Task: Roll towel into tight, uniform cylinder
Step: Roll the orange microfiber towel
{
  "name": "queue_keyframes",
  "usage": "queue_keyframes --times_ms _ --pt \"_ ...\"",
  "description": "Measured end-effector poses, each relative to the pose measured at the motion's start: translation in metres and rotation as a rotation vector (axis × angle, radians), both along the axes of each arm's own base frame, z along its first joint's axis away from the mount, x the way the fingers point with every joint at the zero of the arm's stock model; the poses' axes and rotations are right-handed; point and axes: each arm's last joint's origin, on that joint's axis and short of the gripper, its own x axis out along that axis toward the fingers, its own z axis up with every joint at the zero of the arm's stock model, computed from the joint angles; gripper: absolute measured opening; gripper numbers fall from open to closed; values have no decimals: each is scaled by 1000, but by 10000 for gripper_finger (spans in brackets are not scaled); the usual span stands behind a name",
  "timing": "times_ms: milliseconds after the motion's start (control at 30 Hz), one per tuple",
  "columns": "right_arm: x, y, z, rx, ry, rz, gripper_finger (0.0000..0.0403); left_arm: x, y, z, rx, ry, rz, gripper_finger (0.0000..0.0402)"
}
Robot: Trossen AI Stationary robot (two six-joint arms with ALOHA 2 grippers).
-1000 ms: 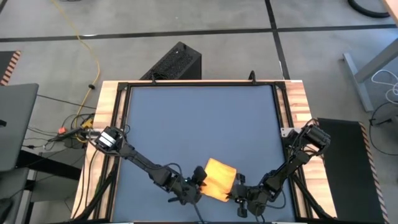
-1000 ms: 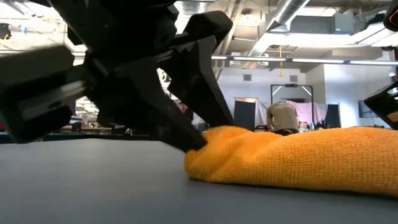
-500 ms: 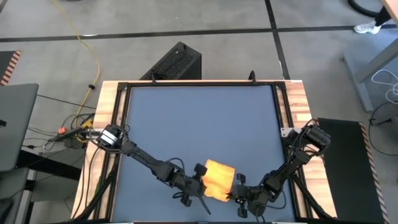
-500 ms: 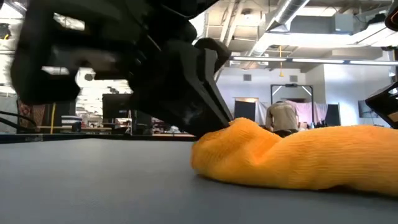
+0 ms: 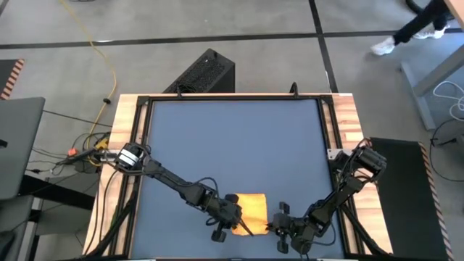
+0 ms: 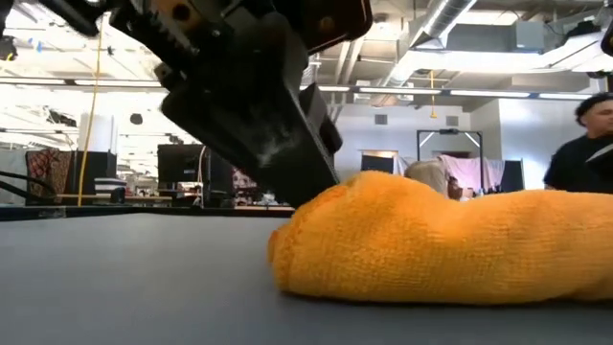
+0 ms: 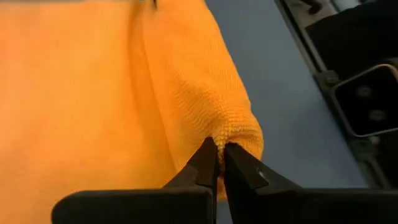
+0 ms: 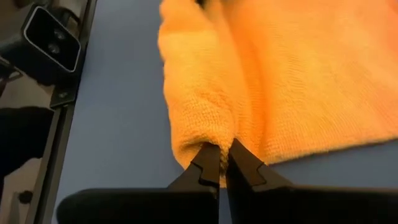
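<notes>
My left gripper should open and grab the whole fold farther in before rolling more (image 6: 388, 240), because it pinches only the outermost end of the towel's rolled fold.
The yellow towel (image 5: 252, 210) lies near the table's near edge as a small, thick, partly rolled pad, its underside on the mat. One thick rolled ridge (image 7: 186, 81) runs along it between my two grippers. My left gripper (image 5: 235, 219) is shut on the towel's left end, my right gripper (image 5: 275, 225) on its right end. In the low view the towel (image 6: 431, 244) fills the right half, with the left gripper's dark body (image 6: 259, 105) above its left end. My left gripper pinches the left end of the rolled ridge (image 7: 231, 132) between its two fingertips, coming low from the table's left and pointing along the ridge. The towel rests on the mat. My right gripper pinches the right end of the rolled ridge (image 8: 205, 134) between its two fingertips, coming low from the table's right and pointing along the ridge. Several layers bunch at the tips. The towel lies on the mat.
The blue-grey mat (image 5: 232, 145) lies bare beyond the towel toward the far edge. The table's black frame and wooden rims (image 5: 346, 123) run along the sides. The near edge is close behind both grippers. A person (image 6: 584, 144) moves in the room beyond.
My left gripper has shut on the towel's left end and moved right and slightly away from the near edge. The towel has turned a little, so the pad lies straighter than before. The right gripper has stayed in place.
</notes>
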Motion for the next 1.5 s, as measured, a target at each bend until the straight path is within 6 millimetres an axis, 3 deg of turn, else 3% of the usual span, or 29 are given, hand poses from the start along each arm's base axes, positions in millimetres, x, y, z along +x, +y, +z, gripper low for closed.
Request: queue_keyframes --times_ms 267,500,733,900,1033,1133,1200,1400,1500 --pt "0 -1 0 21 -5 -35 27 -2 -2 0 -184 136 69 0" --pt "16 -13 0 95 66 -28 26 -6 -2 -4 -213 218 81 3" --pt "30 -20 1 144 98 74 25 -11 -8 -4 -212 248 41 48" --pt "39 -28 2 193 135 118 25 -19 -7 13 -121 276 -14 75" --pt "47 -35 2 239 155 141 25 -34 -14 40 20 166 2 74" --pt "53 -39 4 284 159 176 25 -42 -22 64 154 -13 77 69" --pt "57 -42 5 313 165 189 25 -42 -29 69 236 -128 121 65" --pt "68 -56 6 406 193 189 25 -26 -39 42 265 -210 131 51" --pt "72 -61 6 426 198 170 25 -20 -43 38 245 -266 107 41"
